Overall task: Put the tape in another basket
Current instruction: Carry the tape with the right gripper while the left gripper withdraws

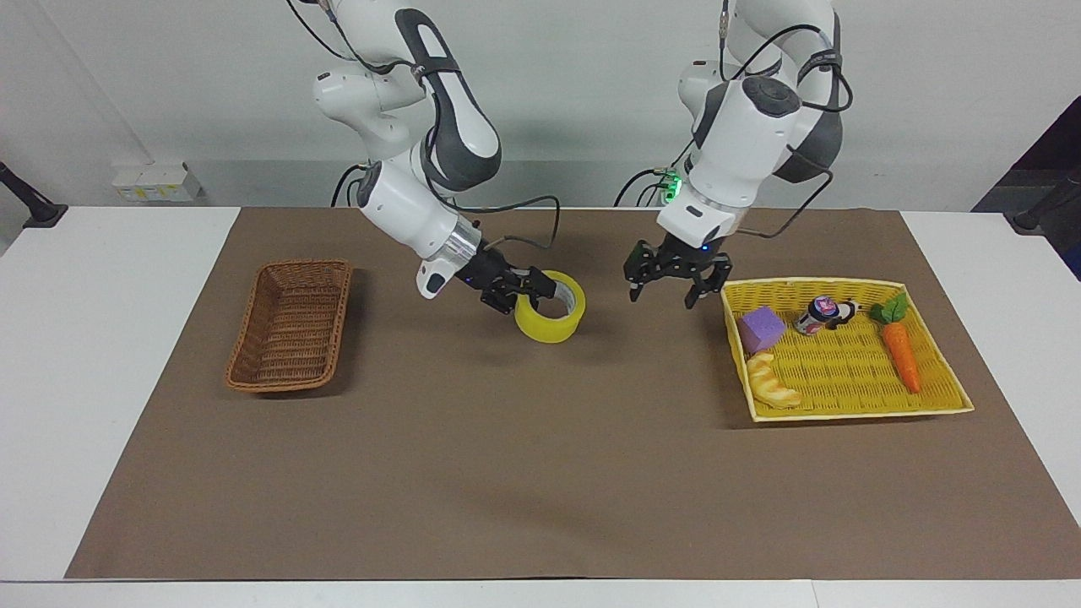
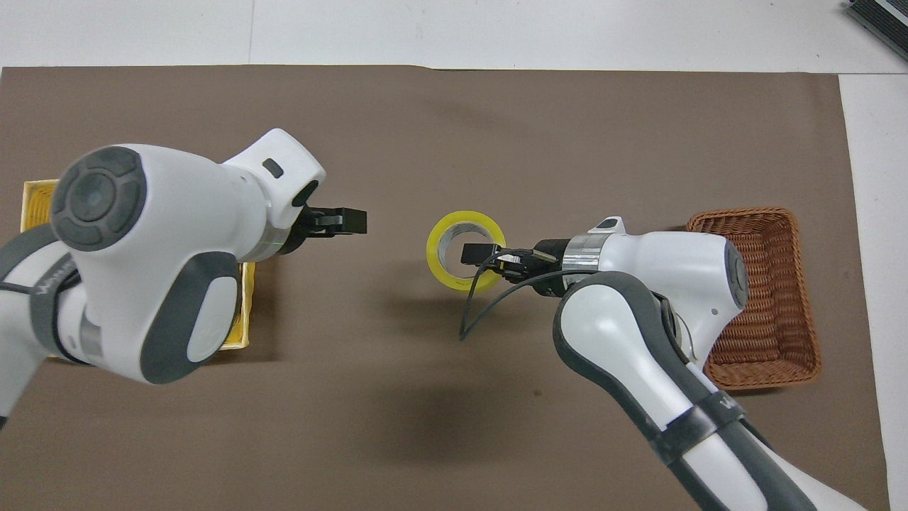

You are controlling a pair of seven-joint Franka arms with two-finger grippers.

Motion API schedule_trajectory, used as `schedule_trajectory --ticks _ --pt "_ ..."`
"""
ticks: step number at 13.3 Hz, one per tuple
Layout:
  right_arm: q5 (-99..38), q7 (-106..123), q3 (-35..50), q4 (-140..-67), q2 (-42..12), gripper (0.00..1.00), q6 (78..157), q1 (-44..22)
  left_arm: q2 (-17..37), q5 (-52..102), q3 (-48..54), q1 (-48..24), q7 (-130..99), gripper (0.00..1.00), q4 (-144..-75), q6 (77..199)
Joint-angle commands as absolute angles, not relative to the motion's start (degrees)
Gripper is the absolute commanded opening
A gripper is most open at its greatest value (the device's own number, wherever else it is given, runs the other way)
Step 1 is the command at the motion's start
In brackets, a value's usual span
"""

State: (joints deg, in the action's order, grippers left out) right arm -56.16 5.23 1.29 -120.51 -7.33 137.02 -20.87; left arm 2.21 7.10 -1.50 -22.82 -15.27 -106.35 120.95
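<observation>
My right gripper will release the tape in the middle of the empty brown wicker basket (image 2: 766, 306).
The tape (image 1: 551, 323), a yellow roll, hangs tilted over the middle of the brown mat. My right gripper (image 1: 534, 295) is shut on the wall of the tape, with one finger inside the core. The overhead view shows the same grip, right gripper (image 2: 479, 254) on the tape (image 2: 464, 217). The brown wicker basket (image 1: 291, 325) stands empty toward the right arm's end and also shows in the overhead view (image 2: 755, 298). My left gripper (image 1: 673, 283) is open and empty in the air between the tape and the yellow tray; it also shows in the overhead view (image 2: 347, 221).
A yellow woven tray (image 1: 853, 414) at the left arm's end holds a purple block (image 1: 762, 328), a bread toy (image 1: 773, 382), a small can (image 1: 815, 315) and a carrot (image 1: 900, 350). The left arm covers most of the tray (image 2: 28, 206) in the overhead view.
</observation>
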Motion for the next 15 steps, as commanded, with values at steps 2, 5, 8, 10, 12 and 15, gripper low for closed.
schedule_trajectory --ticks 2,5,8,10,12,15 --pt "-41.96 0.19 1.49 -115.42 -7.03 0.00 123.70 -12.33 -2.54 4.05 -1.05 -13.91 -3.47 1.00 -106.44 115.67" --pt "-35.18 -0.70 1.23 -110.67 -7.12 0.00 116.13 -7.05 -3.69 3.69 -1.06 -6.44 4.82 1.00 -100.49 109.38" --pt "-26.74 -0.97 1.32 -108.02 -7.21 0.00 110.50 -2.21 -2.55 1.16 -1.05 -2.21 10.96 1.00 -90.99 98.81" --pt "-22.17 -0.88 1.32 -106.71 -7.21 0.00 106.37 1.91 -1.85 -0.26 -1.23 -1.85 11.86 1.00 -87.47 93.19" --pt "-16.47 -0.88 1.41 -102.68 -8.95 0.00 101.89 4.04 -0.62 -0.26 -1.41 -1.76 11.78 1.00 -83.60 89.05" --pt "-6.45 -0.97 1.32 -101.95 -9.84 0.00 101.07 5.62 -1.23 -0.35 -1.58 -1.93 11.78 1.00 -83.75 88.50"
